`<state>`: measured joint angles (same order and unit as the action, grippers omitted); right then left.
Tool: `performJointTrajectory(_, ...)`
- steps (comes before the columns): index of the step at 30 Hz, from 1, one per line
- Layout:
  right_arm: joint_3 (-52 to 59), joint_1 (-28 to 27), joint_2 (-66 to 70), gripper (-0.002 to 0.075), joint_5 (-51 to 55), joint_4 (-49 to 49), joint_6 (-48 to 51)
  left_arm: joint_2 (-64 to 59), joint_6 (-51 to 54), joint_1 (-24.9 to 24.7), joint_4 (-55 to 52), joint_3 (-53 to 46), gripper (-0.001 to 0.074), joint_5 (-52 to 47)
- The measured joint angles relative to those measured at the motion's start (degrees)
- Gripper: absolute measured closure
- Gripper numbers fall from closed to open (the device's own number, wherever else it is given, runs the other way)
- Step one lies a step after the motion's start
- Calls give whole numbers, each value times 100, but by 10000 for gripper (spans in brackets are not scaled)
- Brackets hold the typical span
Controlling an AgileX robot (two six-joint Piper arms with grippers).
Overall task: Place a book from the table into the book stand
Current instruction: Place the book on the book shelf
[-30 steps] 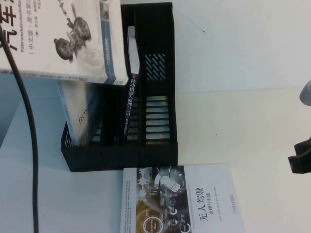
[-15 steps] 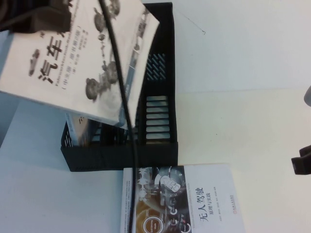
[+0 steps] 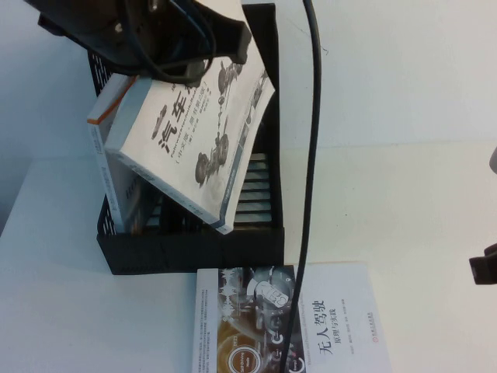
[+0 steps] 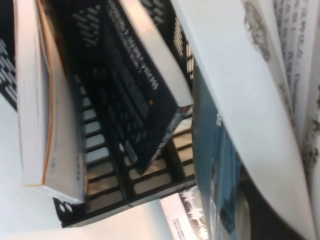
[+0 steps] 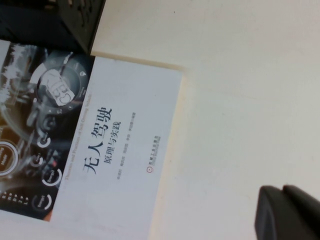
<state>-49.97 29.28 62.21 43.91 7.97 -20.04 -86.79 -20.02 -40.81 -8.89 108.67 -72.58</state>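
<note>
I should release my left gripper's book in the book stand's empty slot (image 3: 262, 217) beside the dark book. The book now hangs tilted over the stand.
The book (image 3: 198, 140), white with a black Chinese title and grey car-part drawings, hangs tilted over the black book stand (image 3: 194, 250). Its lower corner reaches down by the stand's right slot. My left gripper (image 3: 182, 50) is shut on the book's upper edge at the back left. In the left wrist view the book's cover (image 4: 240, 95) and blue spine (image 4: 212, 165) fill one side, beside the stand (image 4: 115, 175). My right gripper (image 3: 484, 269) hovers at the table's (image 3: 388, 155) right edge, empty. In the right wrist view its fingertips (image 5: 287, 215) are pressed together.
A thick white book with an orange edge (image 3: 105, 124) stands in the stand's left slot. A dark book (image 4: 145, 95) leans in the middle slot. A white-and-brown book (image 3: 287, 326) lies flat before the stand. A black cable (image 3: 311, 155) hangs over the stand's right side.
My left arm has swung into view with the book, moving it right and down and tilting it steeper over the stand. The right gripper has barely moved.
</note>
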Motion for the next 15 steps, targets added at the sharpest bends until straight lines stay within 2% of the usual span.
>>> performJointTrajectory(15, 0, 0, 0, 726, 29, -23, -4, -523, -666, 0, -383, 124, 617, 459)
